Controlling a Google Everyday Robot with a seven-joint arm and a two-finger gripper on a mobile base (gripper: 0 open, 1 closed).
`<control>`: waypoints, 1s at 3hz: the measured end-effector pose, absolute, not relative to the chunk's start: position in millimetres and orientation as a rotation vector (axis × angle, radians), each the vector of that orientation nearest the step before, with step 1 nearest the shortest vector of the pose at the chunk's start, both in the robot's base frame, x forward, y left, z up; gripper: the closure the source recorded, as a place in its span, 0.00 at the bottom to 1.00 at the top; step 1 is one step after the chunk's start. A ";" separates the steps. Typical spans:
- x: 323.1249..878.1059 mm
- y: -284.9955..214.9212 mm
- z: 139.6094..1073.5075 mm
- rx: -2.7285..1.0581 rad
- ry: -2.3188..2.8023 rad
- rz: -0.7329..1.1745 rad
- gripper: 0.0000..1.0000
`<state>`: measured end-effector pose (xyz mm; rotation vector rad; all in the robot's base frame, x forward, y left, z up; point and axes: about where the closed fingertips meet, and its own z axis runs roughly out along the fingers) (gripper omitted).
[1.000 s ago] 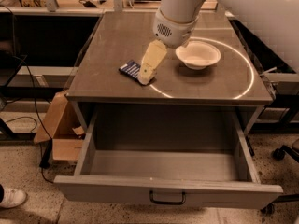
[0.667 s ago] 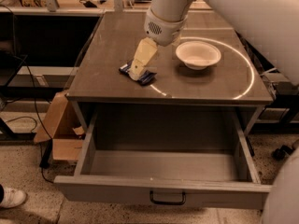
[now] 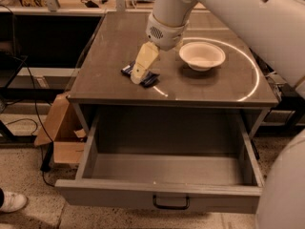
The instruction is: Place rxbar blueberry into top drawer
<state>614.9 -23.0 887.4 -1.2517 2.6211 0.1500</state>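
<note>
The middle of the rxbar blueberry (image 3: 140, 76), between the bar's two ends, should be gripped next by my gripper so it can lift the bar from the cabinet top.
The rxbar blueberry (image 3: 151, 79), a dark blue flat bar, lies on the brown cabinet top (image 3: 114, 46) near its front edge, left of centre. My gripper (image 3: 138, 78) reaches down from the white arm and hovers above the middle of the bar, hiding that part. The top drawer (image 3: 114, 196) is pulled wide open below the cabinet top. Its grey inside holds nothing. Its dark pull handle (image 3: 170, 204) is at the front centre.
A white bowl (image 3: 202, 55) stands on the cabinet top to the right of the bar. A cardboard box (image 3: 59, 132) leans on the floor at the cabinet's left. A white shoe (image 3: 12, 202) is at the bottom left. The white arm fills the right side.
My gripper has moved a little left from over the bar's right end and come down slightly, but is still above the bar. The bar, bowl and drawer have not moved.
</note>
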 end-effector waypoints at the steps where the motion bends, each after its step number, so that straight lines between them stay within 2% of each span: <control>1: 640.3 -9.1 861.6 -1.226 2.688 0.209 0.00; 3: 643.0 11.9 844.9 -1.231 2.687 0.245 0.00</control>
